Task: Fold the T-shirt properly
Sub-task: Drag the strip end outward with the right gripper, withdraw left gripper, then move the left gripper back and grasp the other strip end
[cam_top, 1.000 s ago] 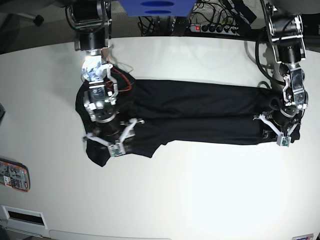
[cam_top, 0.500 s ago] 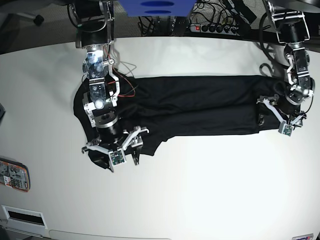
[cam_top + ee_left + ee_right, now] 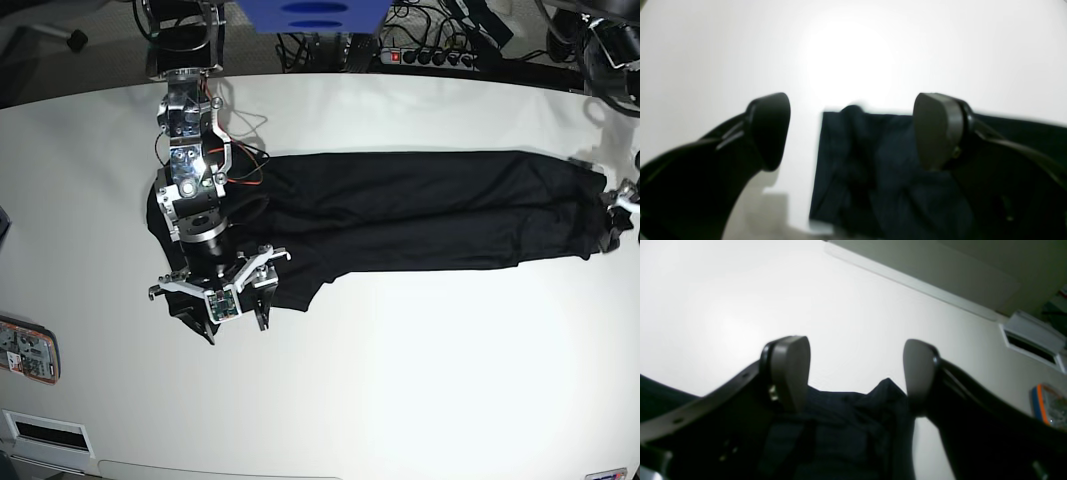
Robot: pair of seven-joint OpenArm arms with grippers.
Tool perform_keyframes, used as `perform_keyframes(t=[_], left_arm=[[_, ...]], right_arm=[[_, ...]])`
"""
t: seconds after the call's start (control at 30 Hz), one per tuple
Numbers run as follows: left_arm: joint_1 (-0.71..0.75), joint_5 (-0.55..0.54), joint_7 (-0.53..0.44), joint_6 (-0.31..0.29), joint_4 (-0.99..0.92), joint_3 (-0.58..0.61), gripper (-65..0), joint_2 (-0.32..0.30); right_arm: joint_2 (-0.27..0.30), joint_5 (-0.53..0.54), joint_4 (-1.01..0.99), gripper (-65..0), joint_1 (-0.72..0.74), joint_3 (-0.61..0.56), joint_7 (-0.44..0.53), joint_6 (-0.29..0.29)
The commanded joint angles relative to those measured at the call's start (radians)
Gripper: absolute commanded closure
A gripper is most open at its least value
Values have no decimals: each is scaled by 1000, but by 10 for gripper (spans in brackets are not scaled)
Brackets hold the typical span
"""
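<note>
My left gripper is going to close on the middle of the black T-shirt's short end [image 3: 593, 222] [image 3: 854, 172], the end farthest from my right gripper.
The black T-shirt [image 3: 400, 215] lies on the white table [image 3: 420, 370] as a long, wrinkled band folded lengthwise. My right gripper [image 3: 212, 298] hovers over its left end, open, nothing between the fingers. In the right wrist view both pads [image 3: 790, 373] stand wide apart above the cloth [image 3: 846, 436]. My left gripper [image 3: 619, 212] shows only partly at the base view's right edge, just past the shirt's right end. Its wrist view shows it open [image 3: 853, 131], with the shirt's end [image 3: 873, 173] lying below, untouched.
An orange-edged device [image 3: 28, 350] lies near the table's left front edge, also seen as the orange-edged device [image 3: 1048, 405]. A white slotted box [image 3: 45, 432] sits at the front left corner. A power strip [image 3: 430, 57] and cables lie behind the table.
Both grippers opened and let go of the shirt. The left gripper drew away to the right, off the shirt's end. The right gripper shifted slightly toward the table's front.
</note>
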Motion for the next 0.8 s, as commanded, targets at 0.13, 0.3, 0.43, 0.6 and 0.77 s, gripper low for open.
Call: perform_keyframes(t=[0.13, 0.3, 0.43, 0.6, 0.77], left_arm=[[7, -81, 114, -96, -181, -140, -548, -32], [-20, -85, 115, -96, -344, -151, -548, -51], [-20, -81, 112, -96, -365, -151, -548, -40], [-37, -83, 112, -96, -365, -143, -548, -40], [-108, -78, 109, -96, -367, -7, -548, -31]], right_arm=[[-2, 4, 41, -415, 16, -58, 29, -3], [-1, 4, 35, -414, 5, -64, 29, -3], [2, 4, 41, -414, 2, -58, 29, -3], [2, 4, 43, -414, 1, -59, 29, -3], [2, 4, 40, -414, 1, -58, 29, -3]])
